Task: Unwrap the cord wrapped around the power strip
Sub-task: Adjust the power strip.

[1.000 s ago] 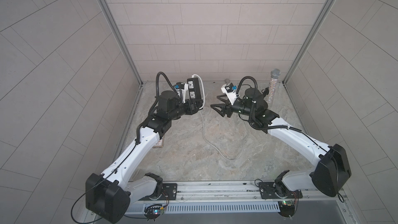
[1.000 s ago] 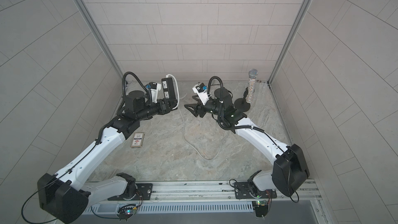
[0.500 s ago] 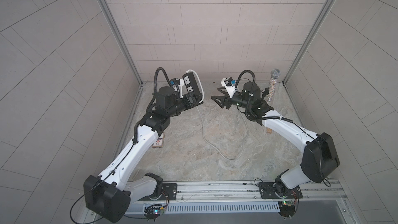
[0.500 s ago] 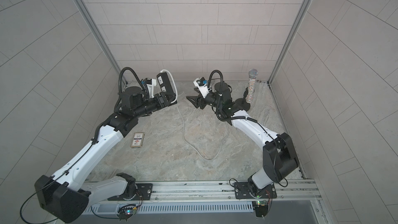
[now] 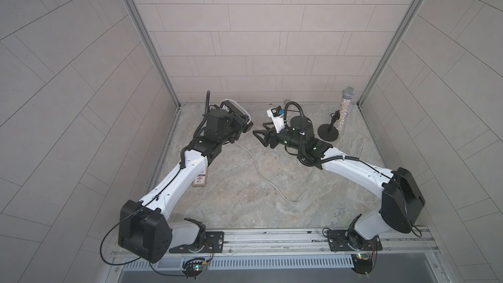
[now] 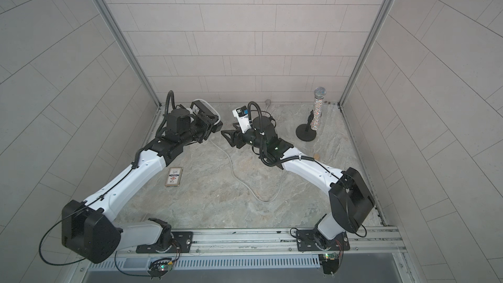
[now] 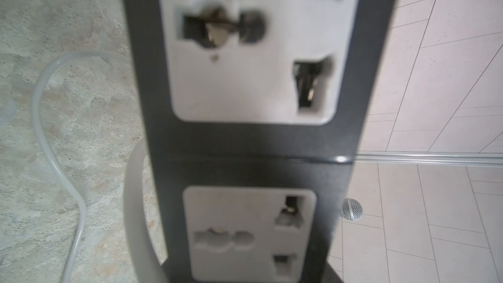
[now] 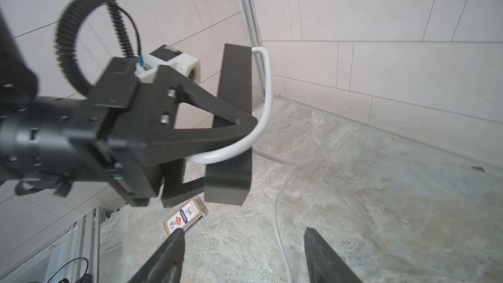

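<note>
My left gripper's fingers are touching the cord's loop, so next my right gripper takes the power strip's lower end [image 8: 228, 191] while my left gripper takes a new grip on the power strip's top end.
The black power strip [image 5: 236, 110] [image 6: 203, 110] is held off the floor at the back left, and my left gripper [image 5: 243, 124] is shut on it. Its white-framed sockets fill the left wrist view [image 7: 245, 142]. One loop of the white cord [image 8: 266, 96] still curves round the power strip's end and side. The rest of the cord [image 5: 261, 172] [image 6: 234, 170] trails loosely over the floor toward the front and passes under my right arm. My right gripper [image 5: 258, 138] [image 8: 243, 236] is open and empty, just right of the power strip and pointing at it.
A small printed card box [image 5: 200, 181] [image 8: 185, 217] lies on the floor beneath my left forearm. A glittery microphone [image 5: 343, 110] on a black round-based stand [image 5: 328, 133] is at the back right. Tiled walls close in the back and both sides.
My left wrist has rolled, turning the power strip so its socket face no longer points up. The right gripper has moved a little left toward the strip, still open.
</note>
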{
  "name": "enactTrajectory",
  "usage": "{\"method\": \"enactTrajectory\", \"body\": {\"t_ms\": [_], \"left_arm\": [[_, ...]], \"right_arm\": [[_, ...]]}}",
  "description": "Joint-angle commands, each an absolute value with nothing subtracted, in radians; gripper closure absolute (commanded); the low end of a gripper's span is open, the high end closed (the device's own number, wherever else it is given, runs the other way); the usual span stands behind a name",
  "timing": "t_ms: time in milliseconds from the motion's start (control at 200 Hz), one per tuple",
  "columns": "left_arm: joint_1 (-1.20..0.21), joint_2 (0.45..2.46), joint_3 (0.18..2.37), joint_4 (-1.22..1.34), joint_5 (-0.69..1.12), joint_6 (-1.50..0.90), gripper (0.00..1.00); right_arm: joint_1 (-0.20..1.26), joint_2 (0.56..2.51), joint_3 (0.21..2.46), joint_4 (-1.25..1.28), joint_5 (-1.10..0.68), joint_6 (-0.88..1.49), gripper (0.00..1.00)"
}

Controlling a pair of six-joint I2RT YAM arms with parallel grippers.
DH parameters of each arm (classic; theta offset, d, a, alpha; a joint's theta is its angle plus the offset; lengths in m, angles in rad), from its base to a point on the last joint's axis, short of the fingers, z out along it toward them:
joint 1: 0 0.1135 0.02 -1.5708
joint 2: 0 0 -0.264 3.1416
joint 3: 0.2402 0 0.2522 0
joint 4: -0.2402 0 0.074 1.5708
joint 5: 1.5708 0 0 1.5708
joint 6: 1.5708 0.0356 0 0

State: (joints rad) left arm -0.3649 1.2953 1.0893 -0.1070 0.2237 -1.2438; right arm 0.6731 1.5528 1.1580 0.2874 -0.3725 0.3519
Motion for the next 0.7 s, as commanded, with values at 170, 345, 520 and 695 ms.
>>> {"method": "enactTrajectory", "body": {"t_ms": [170, 345, 520, 695], "left_arm": [[-0.368, 1.255, 1.068, -0.025, 0.221, -1.297, 1.0], [-0.368, 1.261, 1.066, -0.007, 0.224, -1.301, 1.0], [-0.368, 1.255, 1.058, 0.008, 0.226, -1.312, 1.0], [-0.368, 1.246, 1.045, 0.026, 0.224, -1.336, 1.0]], "right_arm": [[0.68, 1.643, 1.254, 0.363, -0.419, 0.428, 0.3], [0.68, 1.669, 1.263, 0.411, -0.473, 0.428, 0.29], [0.681, 1.717, 1.302, 0.413, -0.463, 0.44, 0.35], [0.682, 1.734, 1.304, 0.425, -0.448, 0.454, 0.36]]}}
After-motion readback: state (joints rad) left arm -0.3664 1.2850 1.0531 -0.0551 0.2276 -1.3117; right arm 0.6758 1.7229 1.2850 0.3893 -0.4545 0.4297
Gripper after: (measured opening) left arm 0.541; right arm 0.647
